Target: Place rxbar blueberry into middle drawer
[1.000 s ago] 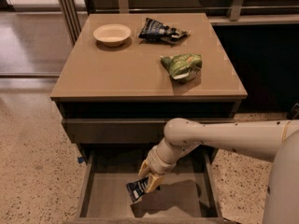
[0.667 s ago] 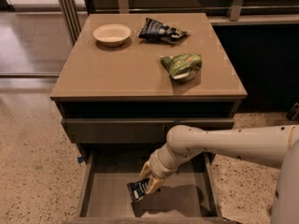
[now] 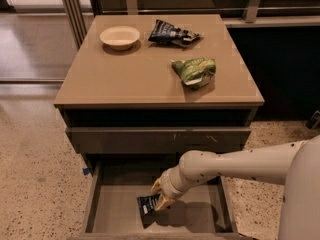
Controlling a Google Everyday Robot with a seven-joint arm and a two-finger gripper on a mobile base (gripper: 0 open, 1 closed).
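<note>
My gripper is to lower the rxbar blueberry next, before releasing it. The bar is tilted and still several centimetres too high above the drawer bottom, so it's too early to let go. It will let go of it on the bottom of the open middle drawer (image 3: 152,208), near its centre.
The rxbar blueberry (image 3: 147,204), a small dark navy wrapper with white lettering, is inside the open middle drawer (image 3: 112,211), tilted just above the drawer floor near its centre. My gripper (image 3: 159,197) reaches down into the drawer from the right on a white arm. Its yellowish fingers are shut on the right end of the bar.
On the cabinet top (image 3: 115,79) are a cream bowl (image 3: 120,36), a dark blue snack bag (image 3: 172,33) and a green snack bag (image 3: 195,71). A closed grey drawer front (image 3: 160,139) sits just above the open drawer. Speckled floor lies on both sides.
My arm has sunk a little lower into the drawer. The bar stays at about the same spot in the fingers.
</note>
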